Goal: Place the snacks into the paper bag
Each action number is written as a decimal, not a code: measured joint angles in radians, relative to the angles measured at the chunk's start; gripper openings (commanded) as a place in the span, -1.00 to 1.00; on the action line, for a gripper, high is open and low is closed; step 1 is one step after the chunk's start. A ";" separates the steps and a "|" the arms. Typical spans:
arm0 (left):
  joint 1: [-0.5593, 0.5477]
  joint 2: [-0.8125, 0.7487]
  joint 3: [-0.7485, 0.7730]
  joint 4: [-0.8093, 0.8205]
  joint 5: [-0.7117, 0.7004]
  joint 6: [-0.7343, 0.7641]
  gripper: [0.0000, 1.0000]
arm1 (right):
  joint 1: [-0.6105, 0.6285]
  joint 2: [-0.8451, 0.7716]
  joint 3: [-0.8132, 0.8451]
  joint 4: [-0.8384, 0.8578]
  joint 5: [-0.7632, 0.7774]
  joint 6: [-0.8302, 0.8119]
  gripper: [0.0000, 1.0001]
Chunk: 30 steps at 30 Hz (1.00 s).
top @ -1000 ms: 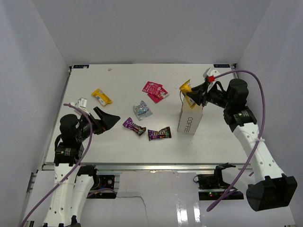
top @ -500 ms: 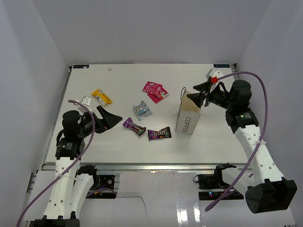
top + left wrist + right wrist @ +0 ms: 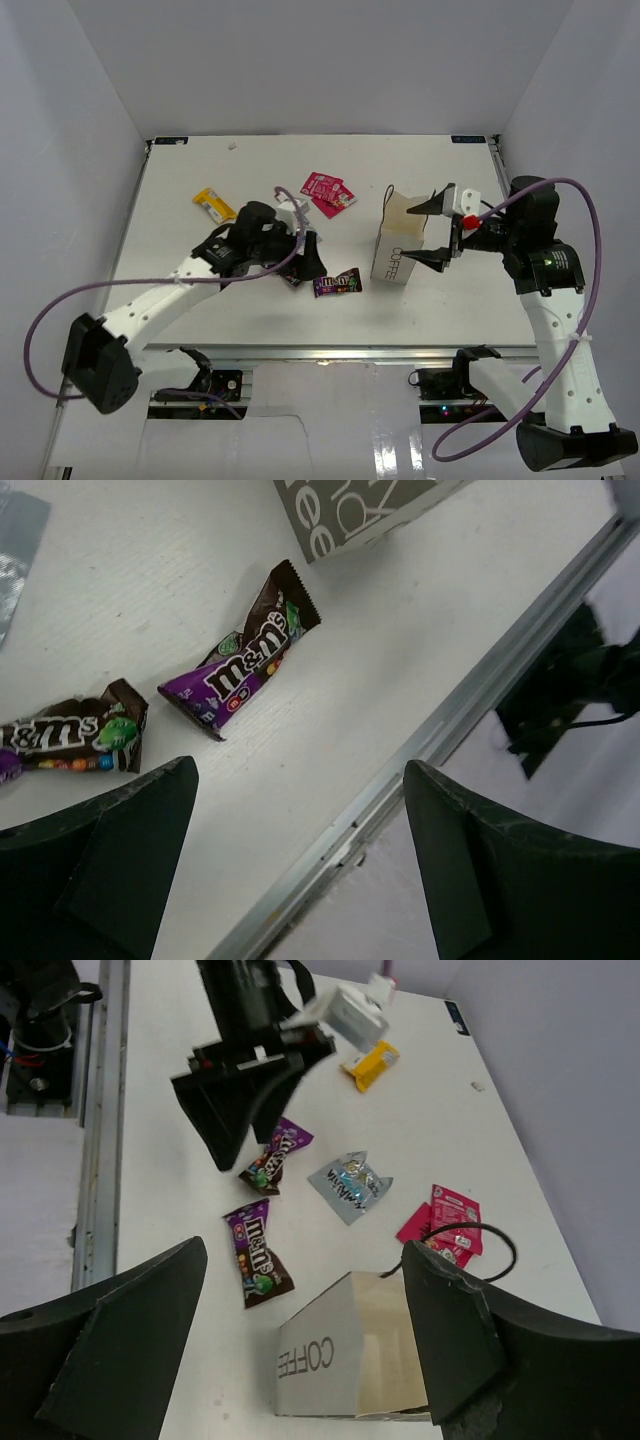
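Note:
A purple-brown M&M's packet is the one nearer the white paper bag. Next, my left gripper will move to its middle [image 3: 335, 284] [image 3: 243, 666] and close there.
The white paper bag [image 3: 400, 248] marked COFFEE stands upright, its mouth open [image 3: 390, 1345]. My right gripper [image 3: 432, 233] hangs open just right of the mouth, nothing between its fingers. My left gripper [image 3: 310, 265] is open, low over the snacks at mid-table. A purple-brown M&M's packet [image 3: 336, 284] [image 3: 245, 660] lies ahead of it, and a darker one [image 3: 70, 735] [image 3: 275, 1150] sits by its left finger. A silver-blue packet [image 3: 348, 1185], two red-pink packets [image 3: 328, 190] and a yellow one [image 3: 214, 204] lie flat farther back. The bag's inside is partly hidden.
The table's metal front rail [image 3: 400, 780] runs close under my left gripper, with the drop beyond it. White walls close in the table on three sides. A purple cable [image 3: 570, 190] loops over the right arm.
My right gripper opened above the bag and drew back to the right; the yellow packet it held no longer shows. The left arm swung from the left edge to the packets at mid-table.

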 measured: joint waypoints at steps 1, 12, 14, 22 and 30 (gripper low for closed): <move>-0.046 0.066 0.026 0.010 -0.032 0.040 0.86 | -0.002 -0.014 -0.011 -0.027 -0.012 -0.022 0.70; -0.190 0.536 0.220 0.066 -0.193 0.426 0.69 | -0.051 -0.089 -0.107 -0.153 -0.015 -0.103 0.69; -0.193 0.571 0.239 0.074 -0.196 0.464 0.66 | -0.058 -0.090 -0.108 -0.158 -0.015 -0.104 0.69; -0.206 0.635 0.238 0.106 -0.154 0.525 0.40 | -0.070 -0.084 -0.114 -0.162 -0.016 -0.104 0.68; -0.208 0.634 0.177 0.153 -0.100 0.514 -0.41 | -0.083 -0.072 -0.114 -0.162 -0.016 -0.100 0.68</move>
